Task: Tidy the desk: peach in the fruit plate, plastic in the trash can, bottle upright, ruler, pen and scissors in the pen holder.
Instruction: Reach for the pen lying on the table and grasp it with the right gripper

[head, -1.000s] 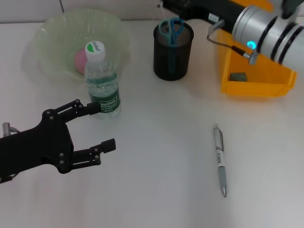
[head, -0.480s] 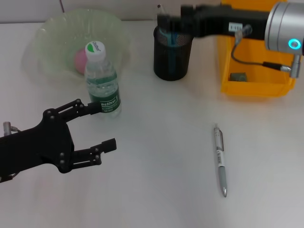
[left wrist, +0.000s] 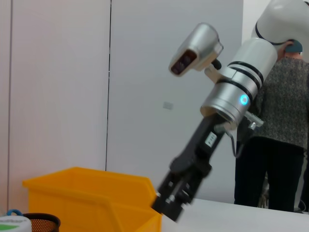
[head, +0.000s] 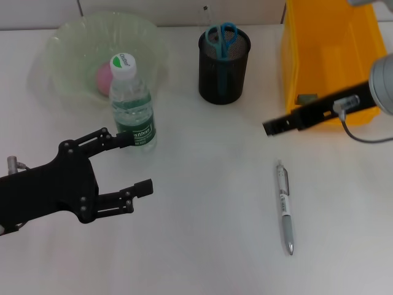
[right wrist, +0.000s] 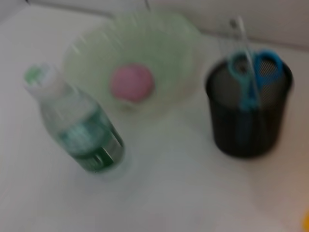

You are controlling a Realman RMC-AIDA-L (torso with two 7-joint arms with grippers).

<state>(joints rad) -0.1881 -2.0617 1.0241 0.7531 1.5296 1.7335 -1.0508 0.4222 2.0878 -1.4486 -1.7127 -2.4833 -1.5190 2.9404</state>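
The clip end [head: 283,183] of the silver pen, the end nearer the orange bin, will be gripped by my right gripper.
A pink peach [head: 102,78] lies in the green fruit plate [head: 64,46]. The water bottle [head: 132,106] stands upright in front of the plate. The black mesh pen holder [head: 223,67] holds blue scissors [head: 221,35] and a clear ruler [head: 207,12]. A silver pen [head: 284,206] lies on the table at the front right. A piece of plastic [head: 306,98] lies in the orange bin [head: 325,43]. My left gripper [head: 136,163] is open and empty, just in front of the bottle. My right gripper [head: 270,128] hovers in front of the bin, beyond the pen.
The right wrist view shows the bottle [right wrist: 79,133], the peach [right wrist: 132,82] in the plate [right wrist: 169,43] and the pen holder [right wrist: 248,121]. The left wrist view shows my right arm [left wrist: 217,111], the bin [left wrist: 87,198] and a person [left wrist: 277,125] standing behind.
My right arm has swung from above the pen holder to the front of the orange bin, near the pen. My left arm has barely moved.
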